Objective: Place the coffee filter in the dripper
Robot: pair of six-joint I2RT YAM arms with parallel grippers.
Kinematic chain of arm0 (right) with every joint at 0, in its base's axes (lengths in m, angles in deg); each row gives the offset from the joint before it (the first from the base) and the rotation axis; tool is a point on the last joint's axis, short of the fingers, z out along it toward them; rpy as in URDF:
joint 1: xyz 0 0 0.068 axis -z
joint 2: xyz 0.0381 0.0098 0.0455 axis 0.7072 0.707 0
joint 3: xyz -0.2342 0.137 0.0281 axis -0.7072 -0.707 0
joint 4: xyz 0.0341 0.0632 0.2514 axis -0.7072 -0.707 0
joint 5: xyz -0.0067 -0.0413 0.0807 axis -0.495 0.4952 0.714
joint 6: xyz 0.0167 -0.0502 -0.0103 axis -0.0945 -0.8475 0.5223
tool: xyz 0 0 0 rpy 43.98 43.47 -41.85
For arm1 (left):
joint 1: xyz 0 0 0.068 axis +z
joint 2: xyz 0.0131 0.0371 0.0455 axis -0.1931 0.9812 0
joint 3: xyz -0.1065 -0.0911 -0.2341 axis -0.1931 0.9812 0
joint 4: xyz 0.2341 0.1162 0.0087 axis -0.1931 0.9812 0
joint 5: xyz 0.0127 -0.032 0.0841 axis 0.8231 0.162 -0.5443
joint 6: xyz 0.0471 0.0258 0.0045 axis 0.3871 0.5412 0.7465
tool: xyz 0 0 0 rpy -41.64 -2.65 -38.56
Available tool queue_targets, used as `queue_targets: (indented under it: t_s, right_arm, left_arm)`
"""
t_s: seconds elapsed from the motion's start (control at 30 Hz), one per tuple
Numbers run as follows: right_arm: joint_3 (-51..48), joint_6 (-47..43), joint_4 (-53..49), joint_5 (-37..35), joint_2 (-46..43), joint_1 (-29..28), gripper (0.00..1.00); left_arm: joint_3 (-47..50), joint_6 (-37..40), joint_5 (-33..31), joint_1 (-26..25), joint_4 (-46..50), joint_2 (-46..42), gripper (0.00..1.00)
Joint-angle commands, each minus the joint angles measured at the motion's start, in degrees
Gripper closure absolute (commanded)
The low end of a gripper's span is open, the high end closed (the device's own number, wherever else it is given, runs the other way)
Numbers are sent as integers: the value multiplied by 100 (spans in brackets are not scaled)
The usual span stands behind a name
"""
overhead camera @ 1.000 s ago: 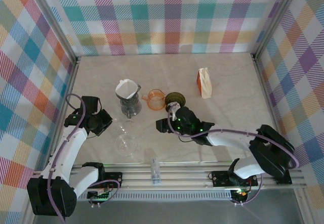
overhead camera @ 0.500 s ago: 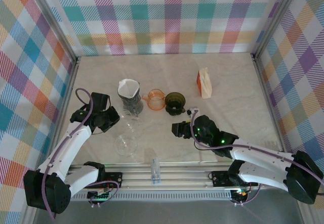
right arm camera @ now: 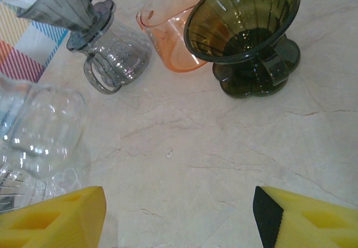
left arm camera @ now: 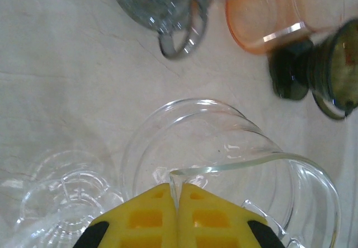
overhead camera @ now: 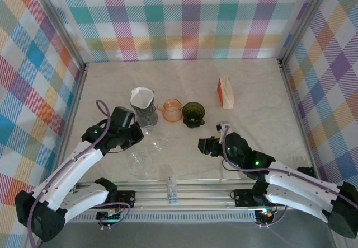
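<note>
Next, my left gripper lets go of the clear glass server on the bare table (overhead camera: 175, 146) in front of the orange cup.
A white coffee filter (overhead camera: 140, 96) sits in a grey dripper (overhead camera: 144, 107) on a grey glass server, at the back left of the table. A dark green dripper (overhead camera: 193, 113) stands empty to its right, beside an orange cup (overhead camera: 172, 110). My left gripper (overhead camera: 136, 136) is shut on the rim of a clear glass server (left arm camera: 224, 158), with the yellow fingertips (left arm camera: 193, 195) pinching the glass edge. My right gripper (overhead camera: 207, 145) hangs open over bare table, in front of the green dripper (right arm camera: 246, 29), with nothing between its fingers (right arm camera: 279, 214).
A second clear glass piece (overhead camera: 138, 161) lies near the front edge, left of centre. An orange and white filter pack (overhead camera: 225, 92) stands at the back right. Plaid walls close in three sides. A rail runs along the front.
My left gripper has moved right, toward the grey dripper, with the clear glass server in it. My right gripper has drawn back from the green dripper toward the front right.
</note>
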Motion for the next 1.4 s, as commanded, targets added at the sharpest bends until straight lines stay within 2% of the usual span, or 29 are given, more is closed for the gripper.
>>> queue_targets:
  t_s: [0.0,0.27,0.57,0.83,0.9,1.2,1.37]
  right_arm:
    - [-102,25,-362,-230,-259,-8,28]
    - [-262,198,-868,-369,-839,-12,27]
    - [-389,339,-1154,-411,-1117,-7,27]
    - [-327,344,-1244,-440,-1130,-10,23]
    - [-306,339,-1243,-442,-1119,-8,22]
    - [-165,369,-1219,-376,-904,-7,20]
    - [-139,391,-1155,-282,-763,-8,19]
  left_arm:
    - [-292,-257,-345,-461,-148,300,100]
    - [-814,-109,-653,-1391,-512,1525,100]
    - [-1071,198,-693,-1839,-675,2793,100]
    - [-1109,238,-772,-1962,-588,3059,100]
    - [-1110,222,-763,-1962,-572,3036,93]
    - [-1314,176,-1002,-1962,-274,2294,47]
    - [-1184,-47,-1087,-1780,294,1578,40]
